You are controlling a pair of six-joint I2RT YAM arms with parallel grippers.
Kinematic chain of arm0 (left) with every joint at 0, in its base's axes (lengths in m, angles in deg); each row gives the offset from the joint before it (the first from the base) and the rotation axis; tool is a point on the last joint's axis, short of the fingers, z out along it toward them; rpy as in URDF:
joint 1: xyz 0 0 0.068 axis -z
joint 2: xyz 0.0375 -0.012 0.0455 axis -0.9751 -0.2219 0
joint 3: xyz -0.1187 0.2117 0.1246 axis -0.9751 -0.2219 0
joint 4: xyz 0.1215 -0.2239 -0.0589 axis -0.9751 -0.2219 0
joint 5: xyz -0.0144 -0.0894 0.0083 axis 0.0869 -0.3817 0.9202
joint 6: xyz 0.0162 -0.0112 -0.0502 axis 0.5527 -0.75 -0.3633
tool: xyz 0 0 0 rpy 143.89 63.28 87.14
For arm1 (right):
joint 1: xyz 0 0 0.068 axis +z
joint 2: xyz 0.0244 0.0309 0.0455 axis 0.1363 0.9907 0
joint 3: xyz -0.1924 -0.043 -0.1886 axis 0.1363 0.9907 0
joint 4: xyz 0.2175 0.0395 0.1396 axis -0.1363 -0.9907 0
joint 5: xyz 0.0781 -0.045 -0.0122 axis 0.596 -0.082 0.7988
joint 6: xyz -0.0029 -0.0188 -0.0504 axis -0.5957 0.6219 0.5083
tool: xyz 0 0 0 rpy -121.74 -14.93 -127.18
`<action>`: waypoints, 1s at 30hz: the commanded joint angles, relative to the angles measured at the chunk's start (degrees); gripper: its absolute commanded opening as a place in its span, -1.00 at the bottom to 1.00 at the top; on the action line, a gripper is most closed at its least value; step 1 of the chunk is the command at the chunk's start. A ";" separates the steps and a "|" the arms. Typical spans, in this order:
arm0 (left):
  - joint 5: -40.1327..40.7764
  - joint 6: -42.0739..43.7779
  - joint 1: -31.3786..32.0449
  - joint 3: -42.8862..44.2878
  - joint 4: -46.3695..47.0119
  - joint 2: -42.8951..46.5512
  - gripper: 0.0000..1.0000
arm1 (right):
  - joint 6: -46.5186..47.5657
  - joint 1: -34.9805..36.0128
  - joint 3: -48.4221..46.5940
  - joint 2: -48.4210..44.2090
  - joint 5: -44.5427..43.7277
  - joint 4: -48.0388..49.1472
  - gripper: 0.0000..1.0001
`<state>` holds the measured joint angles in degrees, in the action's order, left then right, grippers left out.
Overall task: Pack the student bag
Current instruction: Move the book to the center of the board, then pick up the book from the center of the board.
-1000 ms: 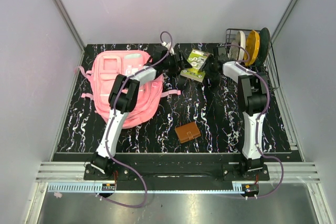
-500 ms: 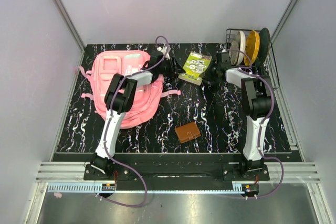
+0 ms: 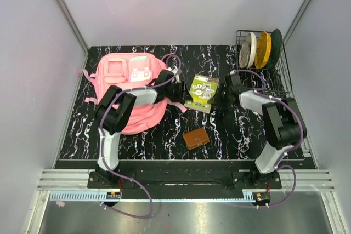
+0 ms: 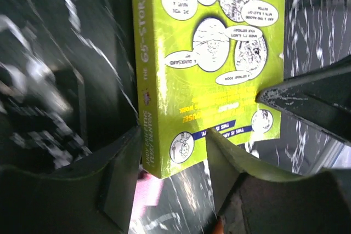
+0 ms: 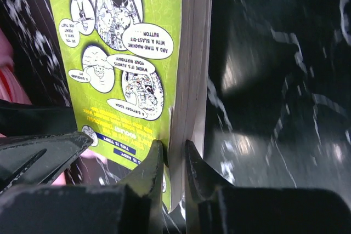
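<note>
My right gripper pinches the page edge near the book's lower corner; I will open it and regrip nearer the page edge's middle (image 5: 192, 53) before lifting.
The student bag (image 3: 129, 89), a big pink backpack, lies flat on the left of the table. A lime-green paperback book (image 3: 202, 92) hangs tilted just to its right, held between both arms. My left gripper (image 3: 185, 92) is shut on the book's spine corner; in the left wrist view that corner (image 4: 219, 53) sits between the fingers (image 4: 118, 182). My right gripper (image 3: 220, 95) is shut on the page edge; in the right wrist view the two fingertips (image 5: 151, 171) pinch the white pages of the book (image 5: 126, 53).
A brown wallet (image 3: 196, 138) lies on the marbled black table toward the front middle. A wire dish rack (image 3: 262, 47) with plates stands at the back right corner. Grey walls close in the table on three sides.
Both grippers closed on the green book, then carried it from the back of the table toward the near side. Both arms drew back with it.
</note>
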<state>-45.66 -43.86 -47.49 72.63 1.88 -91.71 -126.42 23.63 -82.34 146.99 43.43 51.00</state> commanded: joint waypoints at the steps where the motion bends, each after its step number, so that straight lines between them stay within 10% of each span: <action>1: -0.21 2.06 5.19 -6.63 -1.68 9.30 0.11 | -0.89 1.61 9.78 -8.99 2.09 -0.68 -0.99; 5: 4.18 3.38 7.66 -11.31 -2.66 14.84 0.37 | 0.78 1.79 16.75 -16.46 2.79 -0.68 -0.82; 11: 6.56 4.17 7.75 -10.09 -3.18 15.73 0.52 | 1.49 1.87 19.49 -20.69 2.45 -3.05 0.14; 16: 7.18 4.78 7.75 -5.87 -4.76 13.97 0.53 | 0.43 1.79 16.86 -20.70 -1.86 -3.84 0.46; 30: 4.72 3.82 7.84 -3.83 -3.54 7.99 0.53 | -0.71 1.43 10.52 -8.57 -1.34 -0.51 0.22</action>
<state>-40.07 -39.05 -39.66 69.77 -4.55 -83.27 -126.44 25.05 -70.93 137.02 42.47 48.73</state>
